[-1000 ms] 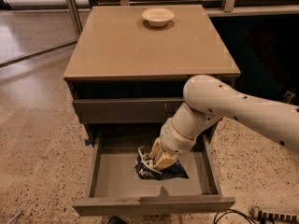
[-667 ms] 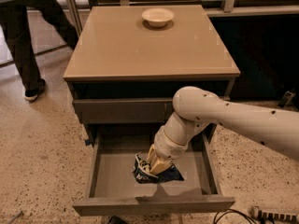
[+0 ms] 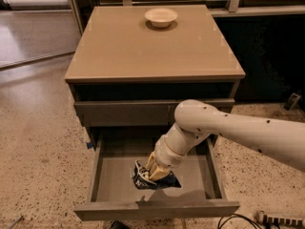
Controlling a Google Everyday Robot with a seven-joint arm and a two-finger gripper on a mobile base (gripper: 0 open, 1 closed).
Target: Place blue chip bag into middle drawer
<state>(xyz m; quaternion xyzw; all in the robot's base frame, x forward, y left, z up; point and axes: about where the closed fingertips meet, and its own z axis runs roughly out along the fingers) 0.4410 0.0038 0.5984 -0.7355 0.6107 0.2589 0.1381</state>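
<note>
Next, my gripper lets go of the blue chip bag on the drawer's grey bottom (image 3: 151, 179), just behind the middle of its front.
The blue chip bag (image 3: 148, 180) is a crumpled dark-blue foil bag with white print, down inside the open middle drawer (image 3: 114, 180), at the middle front of its grey floor. My gripper (image 3: 155, 171) reaches down into the drawer from the right on a white arm and is shut on the top of the bag. I cannot tell whether the bag rests on the floor or hangs just above it. The drawer is pulled out wide, with its plain front (image 3: 157, 210) toward the camera.
A cream bowl (image 3: 161, 17) stands at the back of the tan cabinet top (image 3: 143, 51). A shut grey drawer front (image 3: 124, 112) sits above the open drawer. Speckled floor lies to the left. Cables (image 3: 267, 218) lie at the bottom right.
The arm and the bag have shifted slightly left and lower in the drawer. The person seen walking at the upper left has gone out of view.
</note>
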